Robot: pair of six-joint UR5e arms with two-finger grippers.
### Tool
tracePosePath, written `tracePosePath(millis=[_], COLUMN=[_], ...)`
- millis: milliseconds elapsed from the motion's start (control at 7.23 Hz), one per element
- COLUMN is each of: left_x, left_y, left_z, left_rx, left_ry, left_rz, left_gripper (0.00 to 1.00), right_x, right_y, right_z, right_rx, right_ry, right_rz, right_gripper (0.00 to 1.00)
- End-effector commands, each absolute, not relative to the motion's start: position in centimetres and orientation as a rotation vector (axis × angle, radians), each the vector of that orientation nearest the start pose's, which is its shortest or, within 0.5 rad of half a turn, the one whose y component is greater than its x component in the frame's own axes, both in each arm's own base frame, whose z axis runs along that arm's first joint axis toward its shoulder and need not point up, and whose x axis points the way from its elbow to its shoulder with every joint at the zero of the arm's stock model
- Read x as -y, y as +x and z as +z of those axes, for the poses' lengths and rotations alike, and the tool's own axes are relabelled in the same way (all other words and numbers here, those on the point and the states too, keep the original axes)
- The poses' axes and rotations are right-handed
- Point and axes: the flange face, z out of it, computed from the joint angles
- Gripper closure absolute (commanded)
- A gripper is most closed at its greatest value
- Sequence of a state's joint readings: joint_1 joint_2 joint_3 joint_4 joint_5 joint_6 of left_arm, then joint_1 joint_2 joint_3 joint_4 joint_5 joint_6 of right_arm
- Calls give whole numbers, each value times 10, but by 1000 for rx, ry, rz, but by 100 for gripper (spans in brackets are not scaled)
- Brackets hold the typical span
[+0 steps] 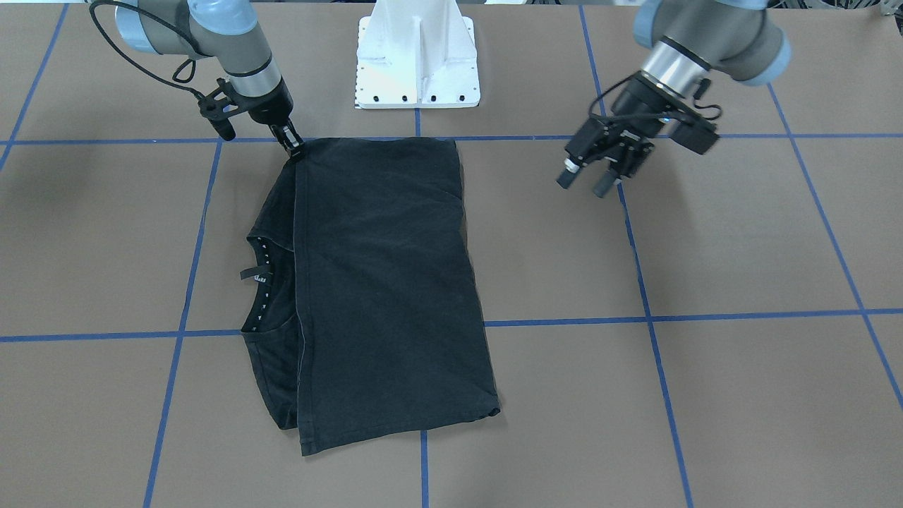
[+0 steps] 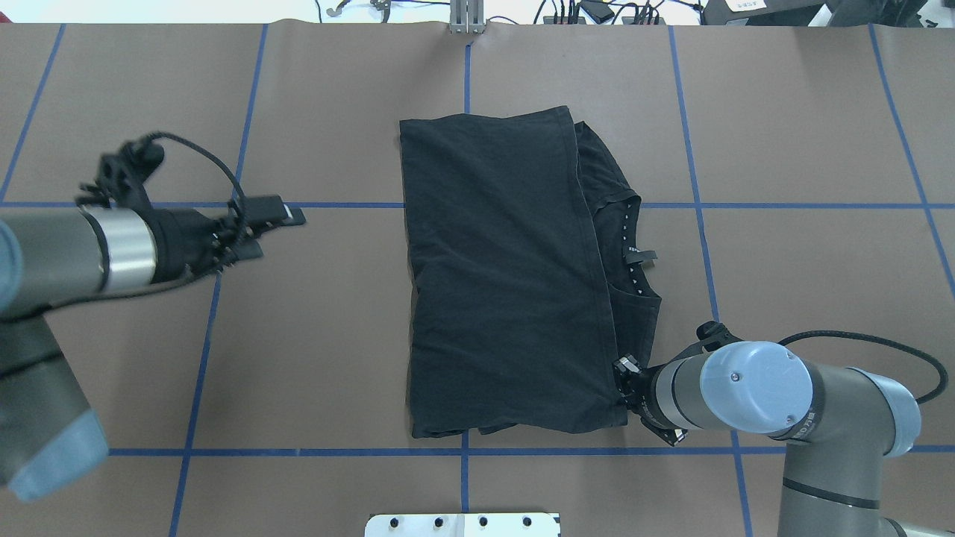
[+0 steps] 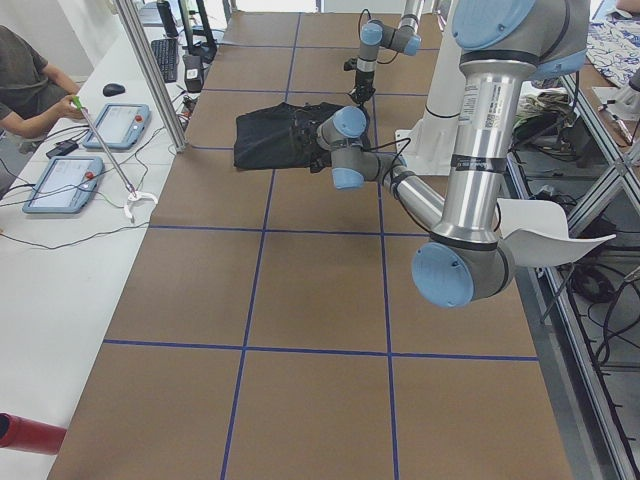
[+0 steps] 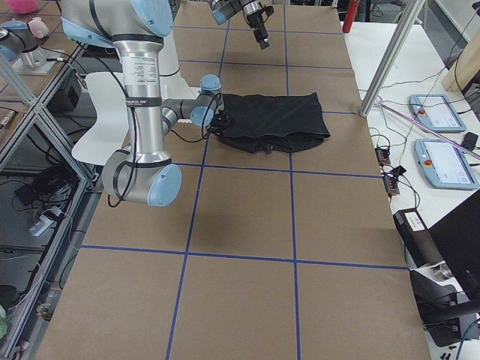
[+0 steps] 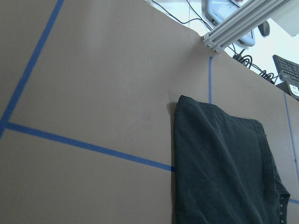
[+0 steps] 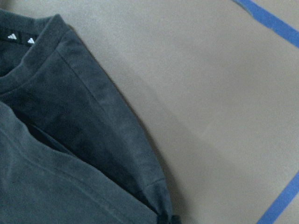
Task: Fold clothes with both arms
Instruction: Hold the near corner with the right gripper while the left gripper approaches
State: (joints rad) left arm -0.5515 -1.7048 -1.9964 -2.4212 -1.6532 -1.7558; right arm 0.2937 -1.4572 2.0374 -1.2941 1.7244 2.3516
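Note:
The black t-shirt's free corner (image 1: 450, 144) near the white mounting base, across from the corner my right gripper holds, will be grabbed by my left gripper.
The black t-shirt (image 1: 388, 282) lies folded lengthwise on the brown table, its collar with dotted neck tape (image 1: 264, 282) showing at one side. My right gripper (image 1: 293, 146) is down at the shirt's corner nearest the robot, shut on the fabric edge. The overhead view shows it (image 2: 623, 375) at the shirt's (image 2: 507, 283) lower right corner, and the right wrist view has the collar band and shoulder edge (image 6: 93, 140) close up. My left gripper (image 1: 585, 182) hangs open above bare table, well away from the shirt, also seen from overhead (image 2: 272, 231). The left wrist view sees the shirt (image 5: 224, 172) from afar.
The white mounting base (image 1: 417, 63) stands at the table edge by the robot. Blue tape lines (image 1: 649, 317) grid the brown surface. A side bench with tablets (image 3: 115, 125), cables and a seated person (image 3: 25, 80) runs along the table's long side opposite the robot, behind an aluminium post (image 3: 150, 75).

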Motion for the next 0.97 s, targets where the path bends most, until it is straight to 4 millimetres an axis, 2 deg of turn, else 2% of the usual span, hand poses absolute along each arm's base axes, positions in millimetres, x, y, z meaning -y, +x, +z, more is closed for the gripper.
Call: tracePosePath(millis=[0, 138, 277, 415, 553, 692, 830], left_x=[279, 244, 217, 205, 205, 204, 204], left_y=[434, 458, 483, 508, 521, 532, 536], left_z=[279, 279, 272, 273, 282, 298, 303], left_rx=[-1482, -1489, -1494, -1484, -1459, -1423, -1411], left_ry=[29, -59, -118, -126, -117, -94, -84], left_rz=[-715, -774, -783, -776, -774, -762, -762], left_gripper=[1, 2, 4, 6, 7, 10, 10], right_x=[260, 259, 258, 257, 257, 257, 257], right_y=[-455, -452, -449, -448, -448, -447, -447], right_z=[352, 347, 346, 346, 346, 344, 343], right_rx=[835, 843, 843, 843, 843, 848, 850], right_ry=[-376, -387, -391, -391, -391, -392, -392], right_rz=[932, 926, 925, 925, 925, 924, 924], right_gripper=[100, 100, 100, 100, 100, 100, 100])
